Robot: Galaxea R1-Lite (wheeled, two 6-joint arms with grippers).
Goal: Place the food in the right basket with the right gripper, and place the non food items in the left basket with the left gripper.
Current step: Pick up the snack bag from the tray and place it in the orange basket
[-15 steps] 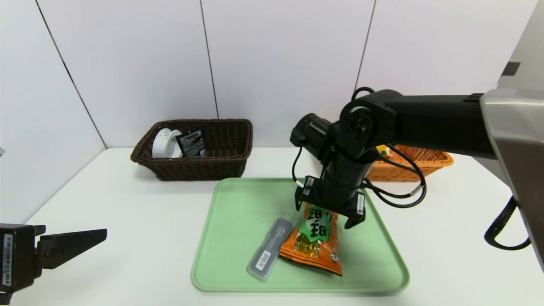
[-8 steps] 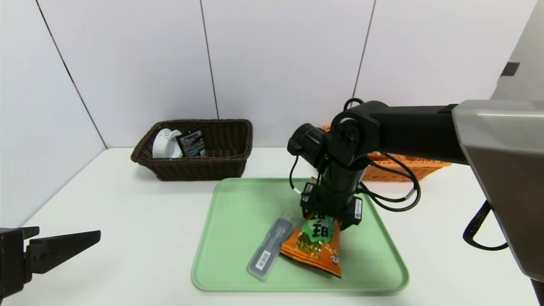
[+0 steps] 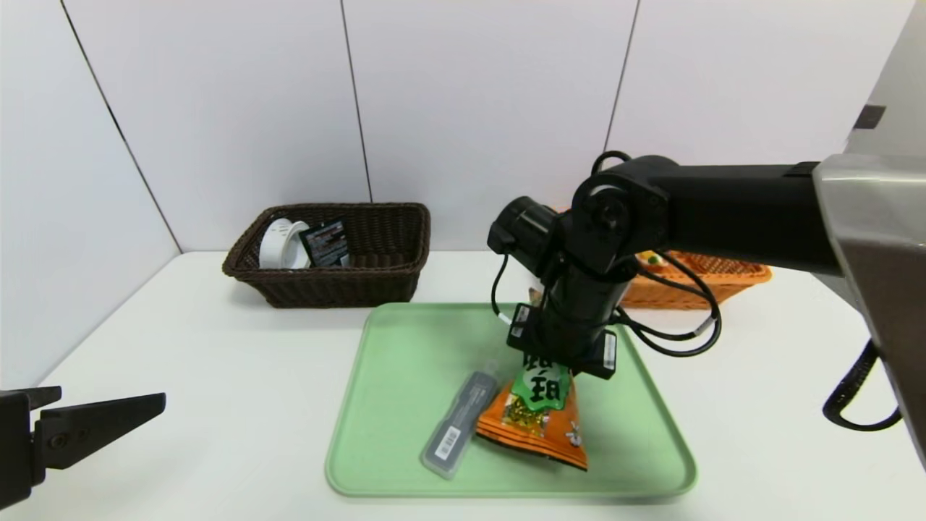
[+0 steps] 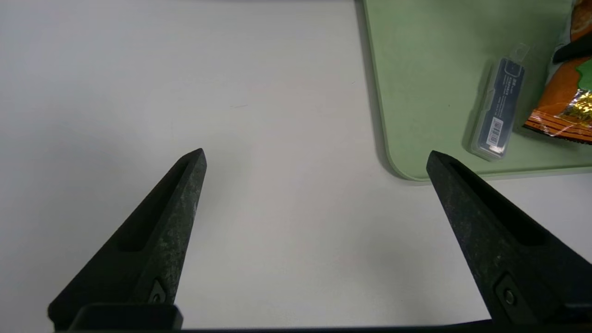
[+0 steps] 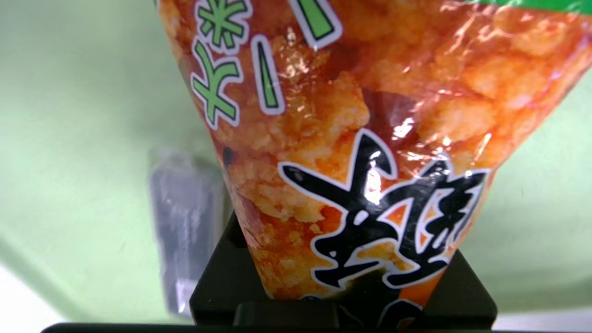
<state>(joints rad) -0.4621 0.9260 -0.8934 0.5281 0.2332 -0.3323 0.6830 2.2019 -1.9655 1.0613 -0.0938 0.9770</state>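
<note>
My right gripper will let go of the orange snack bag in the orange-tan basket [image 3: 635, 227], where it is to lie up against the cake wedge.
My right gripper [image 3: 561, 359] is shut on the upper end of the orange snack bag [image 3: 539, 420] with the green label, over the green tray [image 3: 405, 376]. In the right wrist view the bag [image 5: 347, 138] fills the space between the jaws, and its far end still lies on the tray. The slim grey case [image 3: 459, 425] lies beside the bag. My left gripper [image 4: 314, 152] hangs open and empty over the bare table at the near left. The dark brown left basket [image 3: 391, 278] holds a white roll [image 3: 278, 244] and a dark item [image 3: 325, 242]. The orange-tan right basket [image 3: 723, 278] holds the cake wedge [image 3: 653, 258].
The right arm and its cables [image 3: 680, 333] hide part of the right basket. White wall panels stand close behind both baskets. The tray's near corner [image 4: 407, 171] lies just ahead of the left gripper's fingers.
My right gripper came down onto the bag's upper end and closed from wide open to shut on it. The bag's near end shifted slightly right. The left gripper stayed open.
</note>
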